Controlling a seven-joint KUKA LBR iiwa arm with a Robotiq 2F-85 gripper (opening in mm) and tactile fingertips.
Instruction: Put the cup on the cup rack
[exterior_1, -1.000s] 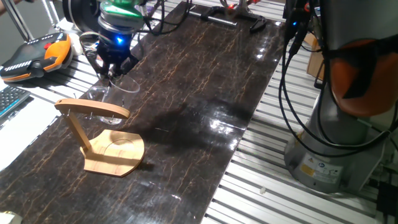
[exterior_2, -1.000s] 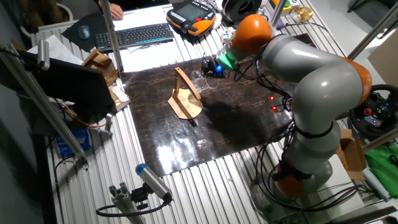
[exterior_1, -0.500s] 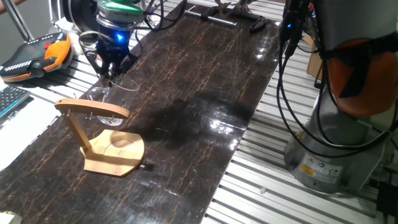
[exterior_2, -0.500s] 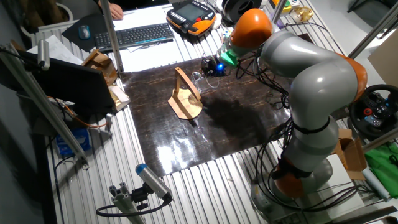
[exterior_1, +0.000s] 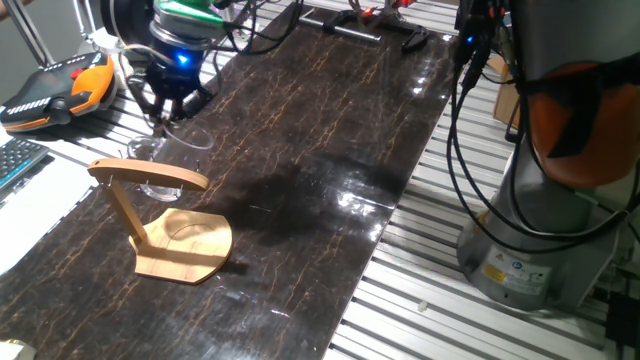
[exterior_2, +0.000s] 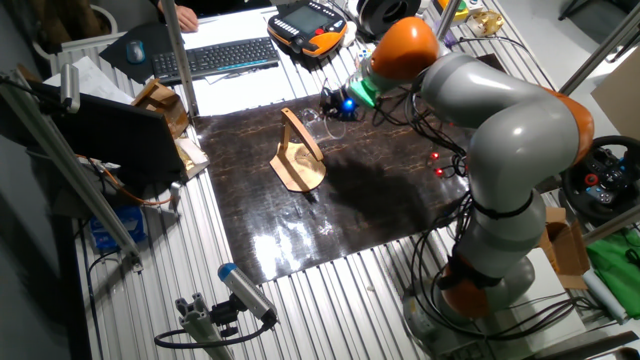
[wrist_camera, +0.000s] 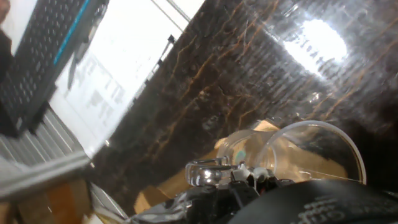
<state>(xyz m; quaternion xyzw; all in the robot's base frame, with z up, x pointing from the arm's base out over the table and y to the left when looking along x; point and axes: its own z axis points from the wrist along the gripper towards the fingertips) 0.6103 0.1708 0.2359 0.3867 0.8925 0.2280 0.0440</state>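
Observation:
My gripper is going to release the clear glass cup on a hook (exterior_1: 164, 180) along the curved top arm of the wooden cup rack.
The clear glass cup (exterior_1: 160, 160) hangs off the table, just behind the curved top arm of the light wooden cup rack (exterior_1: 165, 215). My gripper (exterior_1: 163, 118) reaches down from above and is shut on the cup's rim. From the other fixed view the gripper (exterior_2: 325, 106) and the faint cup (exterior_2: 313, 120) sit just beyond the rack (exterior_2: 298, 155). In the hand view the cup (wrist_camera: 311, 152) fills the lower right, its looped handle to the left, with the rack's wood (wrist_camera: 163, 185) showing below it. The fingers themselves are mostly hidden.
The rack stands on a dark marbled mat (exterior_1: 330, 150). An orange teach pendant (exterior_1: 60, 85) and a keyboard (exterior_1: 15, 160) lie to the left. Black tools (exterior_1: 370, 25) rest at the mat's far end. The arm's grey base (exterior_1: 540, 220) rises at right.
My gripper has moved left with the cup, which now hangs closer to the rack's top arm. The rack has stayed put.

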